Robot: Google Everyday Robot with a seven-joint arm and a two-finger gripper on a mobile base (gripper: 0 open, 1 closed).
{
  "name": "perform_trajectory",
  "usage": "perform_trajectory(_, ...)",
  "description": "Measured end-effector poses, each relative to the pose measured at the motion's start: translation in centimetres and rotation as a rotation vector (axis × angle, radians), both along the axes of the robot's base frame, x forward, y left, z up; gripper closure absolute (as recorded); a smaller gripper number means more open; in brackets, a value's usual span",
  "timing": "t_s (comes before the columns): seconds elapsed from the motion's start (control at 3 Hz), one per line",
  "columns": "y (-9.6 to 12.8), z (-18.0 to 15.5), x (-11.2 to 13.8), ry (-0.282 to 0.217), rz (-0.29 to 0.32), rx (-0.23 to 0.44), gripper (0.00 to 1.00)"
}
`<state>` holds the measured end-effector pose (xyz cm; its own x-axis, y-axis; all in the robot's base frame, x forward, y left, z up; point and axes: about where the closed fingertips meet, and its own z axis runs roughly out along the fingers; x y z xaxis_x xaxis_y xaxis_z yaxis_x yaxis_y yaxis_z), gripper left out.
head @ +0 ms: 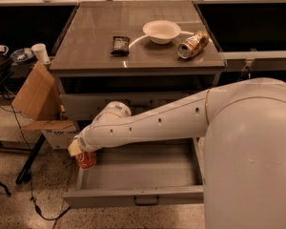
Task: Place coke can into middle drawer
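I need to lower the coke can to the middle drawer's bottom, near the drawer's side (108, 173) toward the cardboard box; it's too early to open my gripper.
The middle drawer (133, 194) is pulled wide open below the cabinet, showing a plain grey box interior and a small dark handle on its front. My gripper (79, 151) reaches down from my white arm to the drawer's left wall. It is shut on the coke can (86, 160), a red-orange can with white markings. The can hangs upright right at the drawer's left rim, low over its left edge. Most of the can's top is hidden by the gripper.
On the cabinet top (86, 51) lie a white bowl (161, 31), a crushed gold-tan can (193, 44) and a dark packet (120, 45). An open cardboard box (38, 99) stands on the floor left of the drawer, beside a black stand leg (31, 161).
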<state>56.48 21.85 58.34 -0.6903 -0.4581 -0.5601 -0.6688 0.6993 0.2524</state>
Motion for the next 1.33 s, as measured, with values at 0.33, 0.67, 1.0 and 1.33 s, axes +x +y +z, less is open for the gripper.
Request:
perform_trajectory(0.33,1.0,-2.6,0.0,0.040,-0.008,0.019,1.00)
perform_trajectory(0.67,1.8,-5.3,0.0,0.094,-0.023,0.031,1.00)
perform_trajectory(1.0,0.8,-8.2,-0.4,0.142,-0.062,0.026,1.00)
perform_trajectory(1.33,-2.3,-10.2,-0.2,0.172,-0.142,0.014,1.00)
